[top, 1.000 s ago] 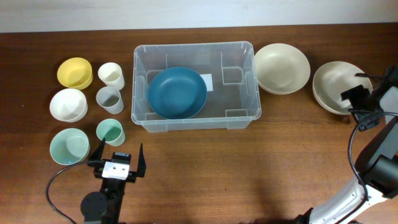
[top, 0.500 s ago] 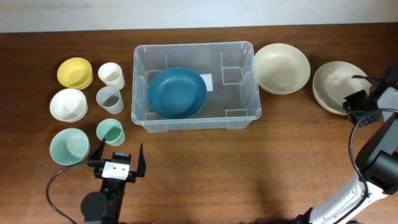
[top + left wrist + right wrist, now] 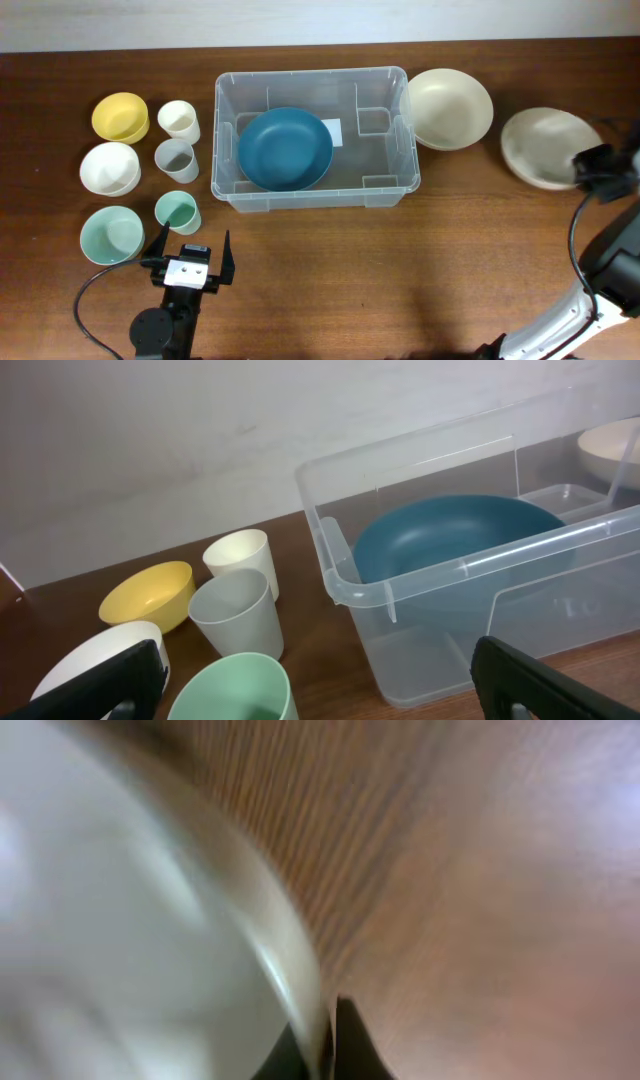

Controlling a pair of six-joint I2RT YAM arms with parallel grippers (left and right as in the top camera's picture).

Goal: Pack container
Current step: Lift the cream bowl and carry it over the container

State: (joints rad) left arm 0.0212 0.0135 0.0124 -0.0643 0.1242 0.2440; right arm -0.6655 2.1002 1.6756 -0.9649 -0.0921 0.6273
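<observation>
My right gripper is going to let go of the cream bowl inside the dark blue bowl (image 3: pixel 283 147) in the clear plastic container.
The clear plastic container (image 3: pixel 385 185) stands at the table's middle with a dark blue bowl (image 3: pixel 285 148) in its left half. In the left wrist view the container's near corner (image 3: pixel 345 575) and the blue bowl (image 3: pixel 450 545) lie ahead to the right. At the far right, my right gripper (image 3: pixel 588 166) is shut on the right rim of a cream bowl (image 3: pixel 540 145). The right wrist view shows that rim (image 3: pixel 290 950) pinched at my right gripper (image 3: pixel 325 1045). My left gripper (image 3: pixel 195 245) is open near the front left, just in front of a green cup (image 3: pixel 178 212); nothing sits between its fingers (image 3: pixel 100 680).
A second cream bowl (image 3: pixel 450 108) touches the container's right end. Left of the container are a yellow bowl (image 3: pixel 121 116), a white bowl (image 3: pixel 110 167), a mint bowl (image 3: pixel 111 235), a cream cup (image 3: pixel 179 121) and a grey cup (image 3: pixel 177 160). The right arm's cable hangs at the front right.
My right gripper has slid to the right side of the far-right bowl and shut on its rim; the bowl has shifted slightly. The left arm has not moved.
</observation>
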